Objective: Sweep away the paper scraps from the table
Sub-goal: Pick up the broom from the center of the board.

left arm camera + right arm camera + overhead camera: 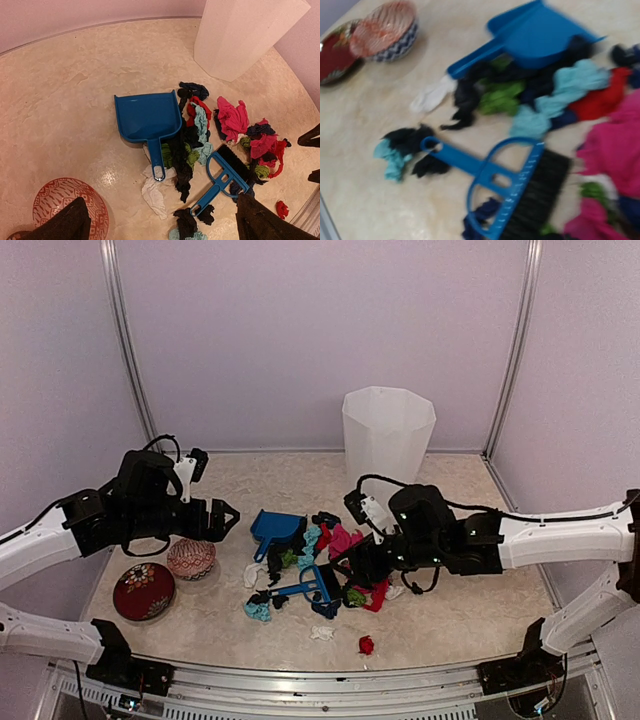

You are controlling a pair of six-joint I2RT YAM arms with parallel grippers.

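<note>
Next, I should close my right gripper on the blue brush by its head (pixel 318 568) (pixel 219 151), and only after lifting it pass it to my left gripper.
The paper scraps (pixel 340 540) lie in a loose heap at the middle of the table (pixel 470 610), in pink, red, black, teal, green and white. A lone red scrap (pixel 367 644) and a white one (pixel 322 633) lie nearer the front. A blue dustpan (pixel 275 529) and a blue brush (pixel 312 586) lie among them. My left gripper (pixel 228 518) is open and empty, left of the dustpan (pixel 148 118); its fingers (pixel 65 225) stand wide apart. My right gripper (pixel 347 562) hovers over the heap by the brush (pixel 515 195); its fingers are out of the blurred wrist view.
A tall white faceted bin (pixel 387 435) stands at the back behind the heap. A patterned bowl (pixel 191 558) and a red dish (pixel 143 591) sit at the front left. The metal frame edge (pixel 330 675) runs along the front.
</note>
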